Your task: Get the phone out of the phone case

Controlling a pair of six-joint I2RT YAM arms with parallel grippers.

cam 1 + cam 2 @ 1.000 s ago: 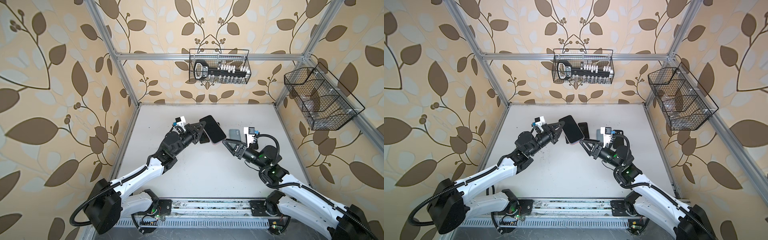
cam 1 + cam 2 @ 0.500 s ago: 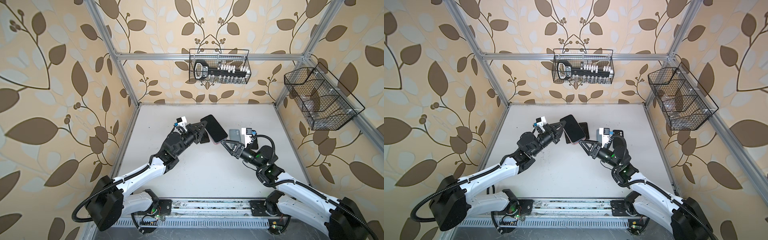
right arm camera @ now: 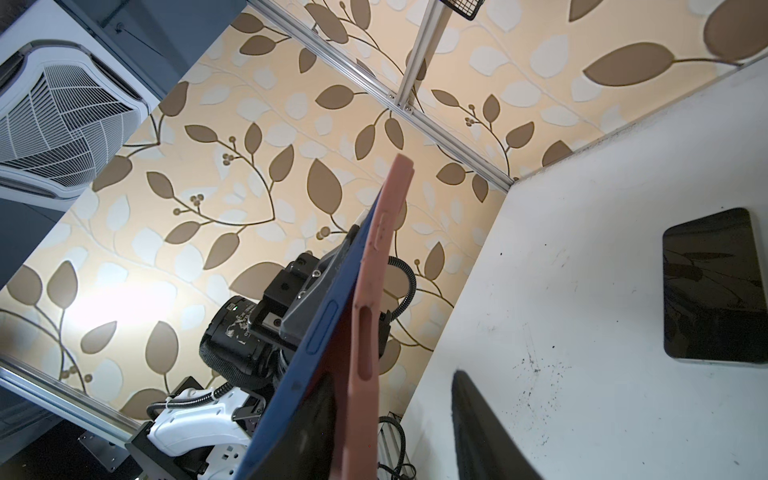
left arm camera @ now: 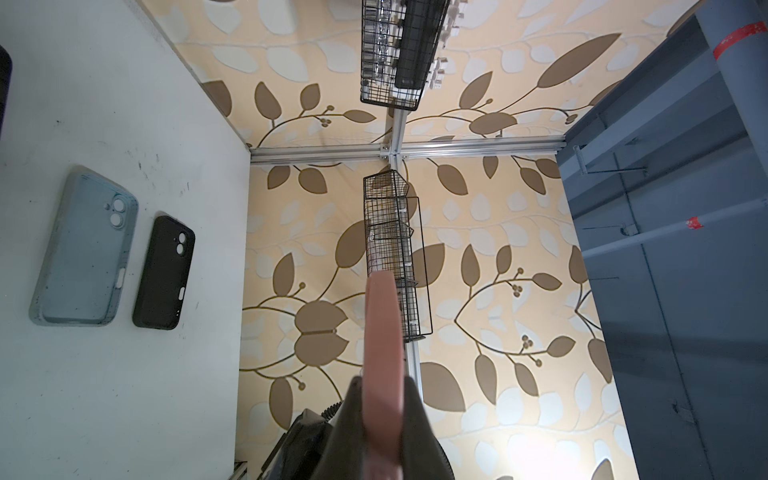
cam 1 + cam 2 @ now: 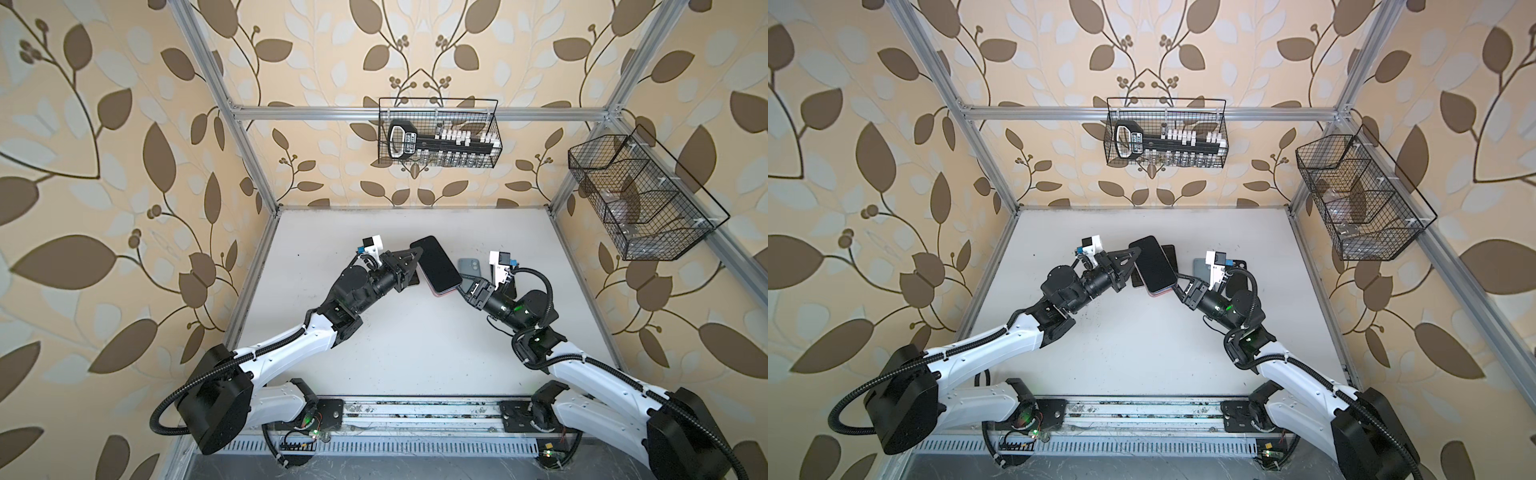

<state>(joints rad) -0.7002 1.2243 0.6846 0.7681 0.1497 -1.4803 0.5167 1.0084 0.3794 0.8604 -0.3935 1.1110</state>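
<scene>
The left gripper holds the pink case while the blue phone stands apart from it, so it should open and take the blue phone's edge (image 5: 425,270).
A black-screened phone (image 5: 436,266) (image 5: 1154,264) in a pink phone case (image 5: 442,294) (image 5: 1156,294) hangs tilted above the table. My left gripper (image 5: 415,255) (image 5: 1136,253) is shut on its upper end; in the left wrist view the case's edge (image 4: 382,324) runs out from between that gripper's (image 4: 382,386) fingers. My right gripper (image 5: 461,289) (image 5: 1177,280) is at the lower end. In the right wrist view the blue phone (image 3: 320,324) has partly parted from the pink case (image 3: 374,270). One dark finger (image 3: 478,436) of the right gripper (image 3: 392,378) stands apart from the case.
On the table lie a light blue case (image 4: 85,249) (image 5: 469,266), a black case (image 4: 164,272) (image 5: 1239,284) and another dark phone (image 3: 715,286) (image 5: 1170,253). Wire baskets hang on the back wall (image 5: 438,133) and the right wall (image 5: 640,195).
My right gripper has stayed at the phone's lower end and its jaws have opened. The left gripper still holds the cased phone in nearly the same place.
</scene>
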